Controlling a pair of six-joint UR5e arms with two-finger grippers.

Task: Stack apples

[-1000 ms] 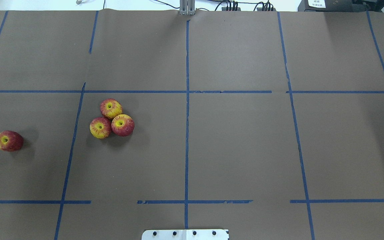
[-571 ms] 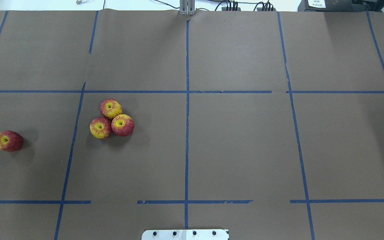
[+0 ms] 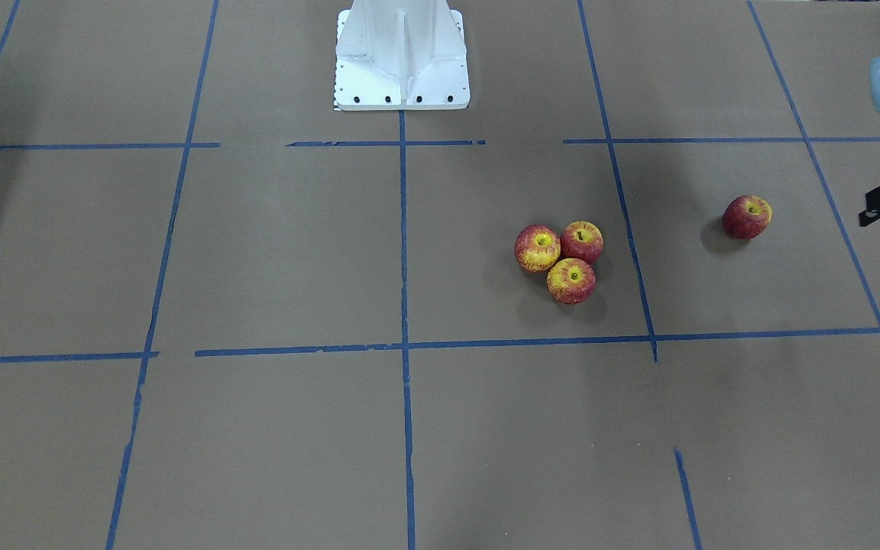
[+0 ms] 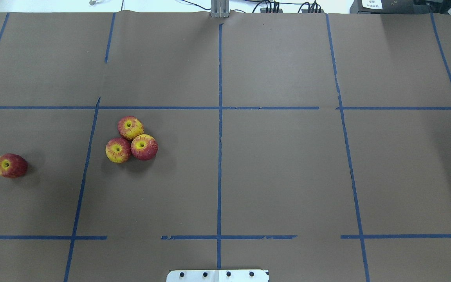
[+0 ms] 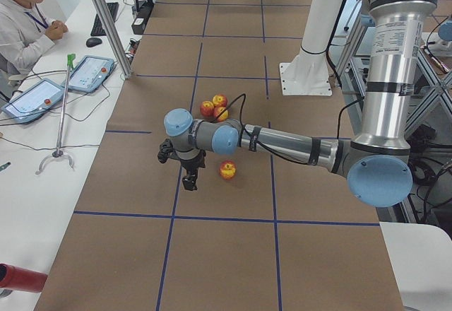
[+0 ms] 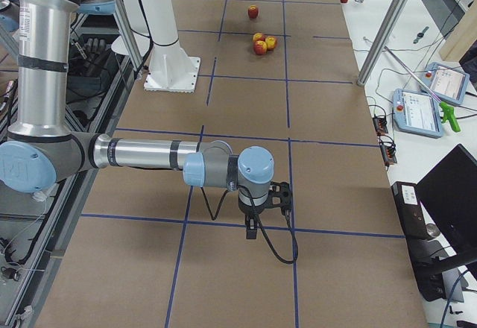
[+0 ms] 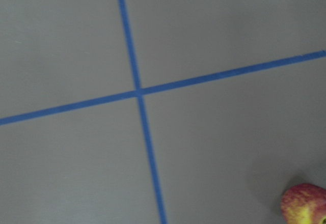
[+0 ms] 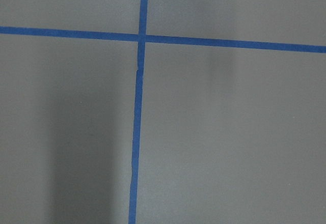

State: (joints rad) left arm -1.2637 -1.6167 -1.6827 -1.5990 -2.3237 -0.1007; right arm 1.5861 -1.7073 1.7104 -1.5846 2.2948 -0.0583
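The darker apple lies alone, apart from the cluster of apples, and my left gripper needs to close around the middle of the darker apple (image 3: pixel 746 217) (image 7: pixel 306 205).
Three red-and-yellow apples sit touching in a cluster (image 4: pixel 131 141) on the brown table, right of centre in the front view (image 3: pixel 562 256). A darker apple (image 4: pixel 10 165) lies alone at the far left (image 3: pixel 747 217); its edge shows low right in the left wrist view (image 7: pixel 304 204). My left gripper (image 5: pixel 189 182) hangs over the table beside the lone apple (image 5: pixel 227 170), apart from it; I cannot tell whether it is open. My right gripper (image 6: pixel 251 231) hangs over bare table far from the apples; I cannot tell its state.
Blue tape lines (image 4: pixel 219 117) divide the brown paper. The white robot base plate (image 3: pixel 402 76) stands at the robot's edge. A seated operator (image 5: pixel 25 21) and tablets (image 5: pixel 85 74) are at a side table beyond a metal post (image 5: pixel 106 21).
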